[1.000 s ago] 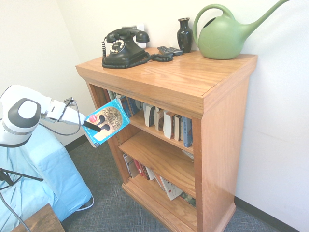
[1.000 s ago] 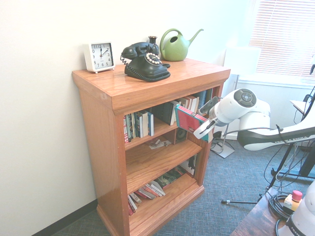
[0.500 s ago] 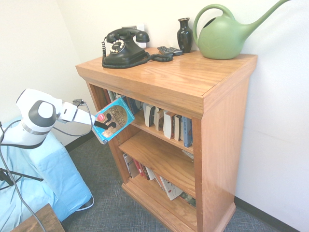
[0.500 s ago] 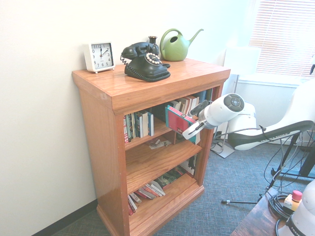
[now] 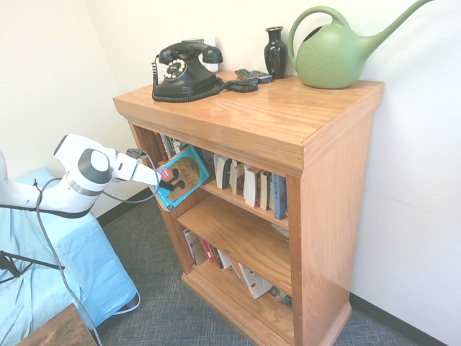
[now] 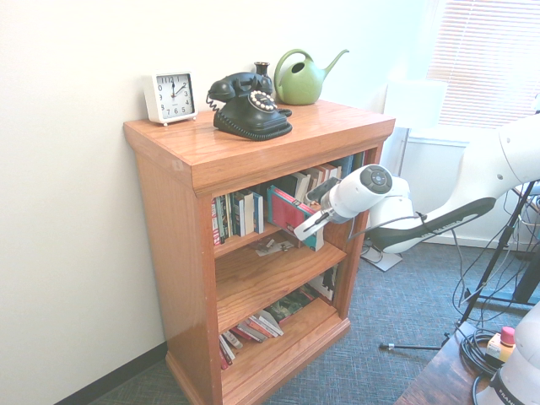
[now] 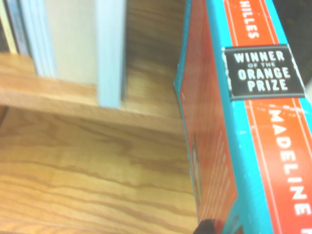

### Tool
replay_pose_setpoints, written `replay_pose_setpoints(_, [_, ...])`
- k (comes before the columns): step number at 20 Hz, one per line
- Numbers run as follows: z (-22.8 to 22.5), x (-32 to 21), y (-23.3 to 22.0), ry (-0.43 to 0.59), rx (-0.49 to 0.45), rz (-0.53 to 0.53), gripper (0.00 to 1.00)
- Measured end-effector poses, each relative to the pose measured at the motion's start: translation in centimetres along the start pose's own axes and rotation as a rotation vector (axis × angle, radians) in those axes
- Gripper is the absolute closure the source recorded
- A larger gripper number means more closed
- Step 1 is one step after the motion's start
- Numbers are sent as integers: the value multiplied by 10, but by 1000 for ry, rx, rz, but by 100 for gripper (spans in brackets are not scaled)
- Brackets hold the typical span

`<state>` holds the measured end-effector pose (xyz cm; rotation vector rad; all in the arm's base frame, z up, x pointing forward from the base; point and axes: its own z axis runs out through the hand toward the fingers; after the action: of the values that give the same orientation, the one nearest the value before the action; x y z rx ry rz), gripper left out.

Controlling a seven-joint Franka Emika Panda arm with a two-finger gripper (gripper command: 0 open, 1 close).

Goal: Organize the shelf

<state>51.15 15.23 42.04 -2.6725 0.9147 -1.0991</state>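
I should use my gripper to set the teal book down in the gap (image 5: 199, 180) (image 7: 158, 105) between the upright books on the upper board.
The orange-brown wooden shelf (image 5: 274, 115) stands against the wall, and its flat top (image 6: 253, 152) overhangs three inner boards. My gripper (image 5: 167, 186) is shut on a teal book (image 5: 184, 174) with an orange-red spine. It holds the book tilted at the left front of the upper compartment. From the other side, the book (image 6: 289, 214) and gripper (image 6: 309, 225) are still in front of the shelf's upright books. The wrist view shows the spine (image 7: 258, 122) close by, standing books (image 7: 73, 44) and the shelf board (image 7: 87, 161).
On top stand a black telephone (image 5: 184, 68), a dark vase (image 5: 275, 50), a green watering can (image 5: 335, 50) and a white clock (image 6: 170, 95). Upright books (image 5: 248, 184) fill the upper board and leaning books (image 5: 216, 256) the bottom. A blue-covered block (image 5: 65, 267) is at left.
The arm has swung toward the shelf. It has carried the teal book from open air down to the upper compartment's opening. The grip is unchanged.
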Motion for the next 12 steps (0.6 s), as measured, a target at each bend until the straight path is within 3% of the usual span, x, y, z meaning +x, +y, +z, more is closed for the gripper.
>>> replay_pose_setpoints(12, [29,18,-28,29,11,4,100])
